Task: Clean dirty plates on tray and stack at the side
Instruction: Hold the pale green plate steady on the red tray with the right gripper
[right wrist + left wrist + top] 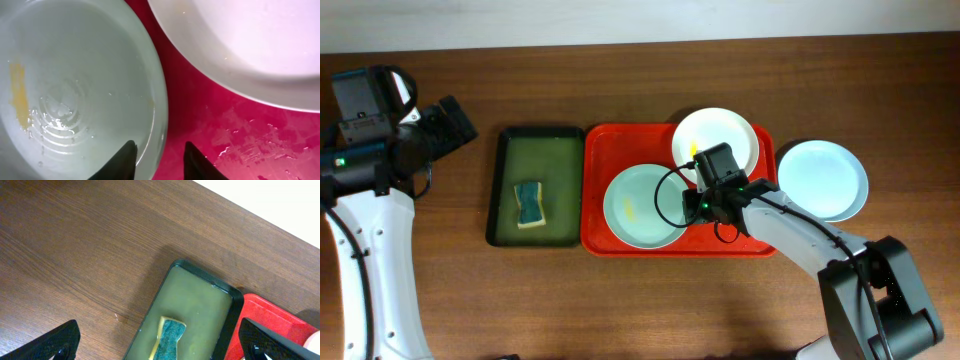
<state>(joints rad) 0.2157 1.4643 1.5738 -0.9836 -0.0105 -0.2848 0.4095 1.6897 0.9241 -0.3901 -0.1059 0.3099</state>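
My left gripper should close next across the middle of the yellow-and-teal sponge (530, 205) (167, 344) that lies in the dark green tray.
On the red tray (620, 145) lie a pale mint plate (640, 205) with a yellow smear (19, 95) and a white plate (715, 140). A light blue plate (823, 180) rests on the table to the tray's right. My right gripper (694, 204) hovers low at the mint plate's right rim. In the right wrist view this gripper (160, 144) is open, its jaws straddling the rim of the mint plate (75, 75), one over the plate and one over the tray (250, 135), with nothing pinched. My left gripper (159, 325) is wide open and empty at the far left.
A dark green tray (535, 150) with cloudy liquid stands left of the red tray and holds a yellow-and-teal sponge (528, 203). The left wrist view shows the sponge (170, 337) below the open jaws. The white plate (240, 40) lies close beside the mint one.
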